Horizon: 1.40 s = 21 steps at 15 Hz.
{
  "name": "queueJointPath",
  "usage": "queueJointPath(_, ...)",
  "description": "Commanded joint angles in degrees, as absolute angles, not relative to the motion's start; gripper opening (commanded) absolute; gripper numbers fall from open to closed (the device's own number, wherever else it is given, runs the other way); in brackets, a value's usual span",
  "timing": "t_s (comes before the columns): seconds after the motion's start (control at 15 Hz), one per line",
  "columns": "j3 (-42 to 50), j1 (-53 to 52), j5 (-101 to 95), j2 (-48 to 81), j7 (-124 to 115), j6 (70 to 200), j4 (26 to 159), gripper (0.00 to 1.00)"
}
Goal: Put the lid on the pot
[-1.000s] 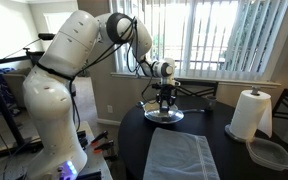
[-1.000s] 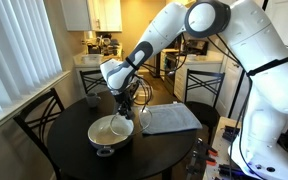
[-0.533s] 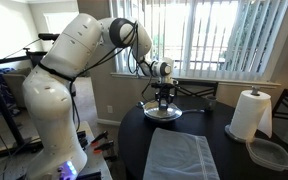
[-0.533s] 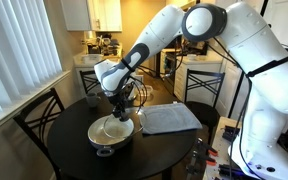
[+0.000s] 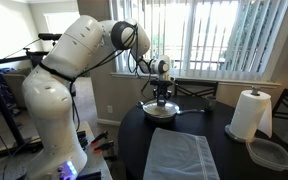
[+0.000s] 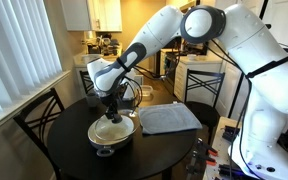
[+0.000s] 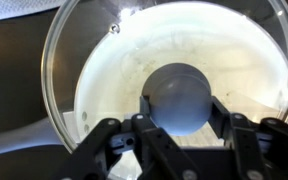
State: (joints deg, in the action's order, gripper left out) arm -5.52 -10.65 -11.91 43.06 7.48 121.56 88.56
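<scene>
My gripper needs to set the clear glass lid, now held low over the pot, down flat on the metal pot's round rim (image 5: pixel 161 107) (image 7: pixel 181 94) and let go of it there, covering the pot's pale cream inside.
My gripper (image 7: pixel 179 105) is shut on the dark round knob (image 7: pixel 178 92) of the clear glass lid (image 7: pixel 69 50), whose thin metal rim fills the wrist view. Through the glass I see the pale cream inside of the pot (image 7: pixel 124 75) right beneath. In both exterior views the gripper (image 5: pixel 162 99) (image 6: pixel 111 112) holds the lid low over the round metal pot (image 5: pixel 161 110) (image 6: pixel 111 134) on the dark round table (image 5: pixel 134 145) (image 6: pixel 154 150). The lid looks level but not quite centred over the pot. The pot's long dark handle (image 5: pixel 196 110) points sideways.
A grey cloth (image 5: pixel 181 155) (image 6: pixel 169 118) lies on the table near the pot. A paper towel roll (image 5: pixel 250 114) and a clear rounded-square plastic container (image 5: pixel 272 152) stand at the table's far side. A dark chair (image 6: pixel 39 120) stands close to the table edge.
The gripper has moved the lid sideways over the pot; the lid now sits more centred on it than a second ago.
</scene>
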Motion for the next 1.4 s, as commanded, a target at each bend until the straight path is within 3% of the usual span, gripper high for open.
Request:
queueJointPath(0.0, -6.8, -11.1, -11.8, 43.1, 10.6, 120.3, 86.8, 0.33)
queueJointPath(0.8, -9.1, -7.8, -9.7, 42.3, 17.2, 130.6, 89.2, 0.33)
queueJointPath(1.33, -9.5, -6.0, -7.7, 43.2, 19.5, 128.6, 88.6, 0.33)
